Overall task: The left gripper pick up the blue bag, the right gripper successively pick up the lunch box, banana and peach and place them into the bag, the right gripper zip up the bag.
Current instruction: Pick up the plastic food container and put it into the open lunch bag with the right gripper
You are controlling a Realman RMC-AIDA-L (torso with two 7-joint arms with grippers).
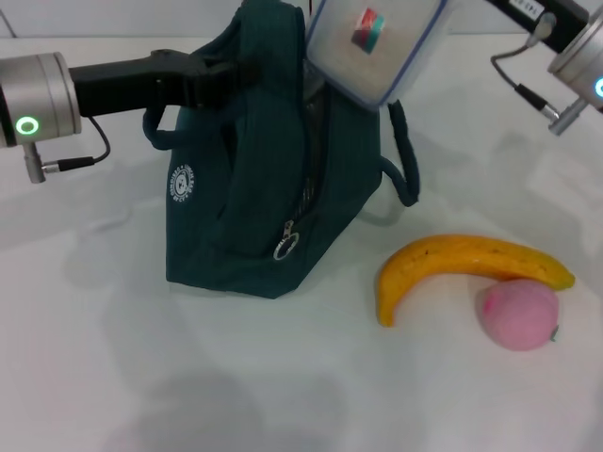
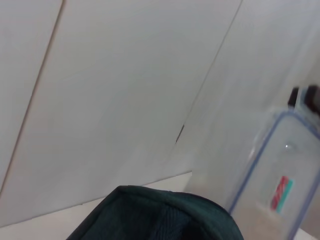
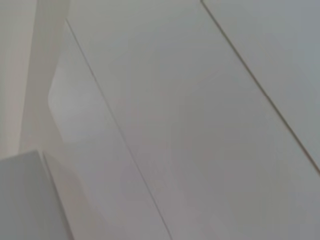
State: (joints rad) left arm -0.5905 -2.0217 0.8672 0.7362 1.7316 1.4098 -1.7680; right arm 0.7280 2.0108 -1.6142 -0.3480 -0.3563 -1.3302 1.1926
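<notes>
The robot's right gripper needs to release the lunch box, now tilted just above the bag's open mouth, inside the blue bag's opening (image 1: 311,130), above the ring zip pull.
The blue bag (image 1: 250,188) stands on the white table, its top edge pulled toward the left. My left gripper (image 1: 219,80) is shut on that top edge by a handle. The lunch box (image 1: 372,42) hangs tilted just above the bag's open mouth, held at its far end by my right gripper (image 1: 457,8), which reaches in from the upper right. In the left wrist view the bag's rim (image 2: 160,215) shows with the lunch box (image 2: 280,190) beside it. The banana (image 1: 471,264) and the peach (image 1: 518,314) lie touching on the table to the right of the bag.
The ring zip pull (image 1: 285,247) hangs on the bag's front corner. A loose handle (image 1: 403,160) droops on the bag's right side. The right arm's cable (image 1: 528,89) hangs at the upper right. The right wrist view shows only pale wall panels.
</notes>
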